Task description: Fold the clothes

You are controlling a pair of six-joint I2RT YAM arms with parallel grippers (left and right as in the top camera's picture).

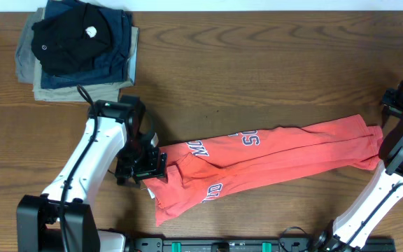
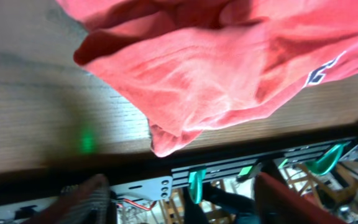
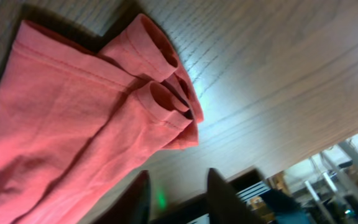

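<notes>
The T-shirt's bottom hem lies too close to the arm of the robot's right gripper, so the left gripper should grab the crumpled end (image 1: 170,180) and pull it toward the stack.
The coral-red T-shirt (image 1: 271,157) lies stretched in a long crumpled band across the table, white lettering facing up. My left gripper (image 1: 144,166) hovers at its left end. In the left wrist view the jaws (image 2: 180,182) are wide apart and empty, and the shirt (image 2: 216,68) lies just beyond them. My right gripper (image 1: 389,120) is at the shirt's right end. In the right wrist view its jaws (image 3: 179,175) are open and empty, and the shirt's rolled sleeve ends (image 3: 160,93) rest on the wood beside them.
A stack of folded black, navy and khaki garments (image 1: 82,49) sits at the back left corner. The table's front edge and a black rail (image 1: 257,245) run close below the shirt's lower left end.
</notes>
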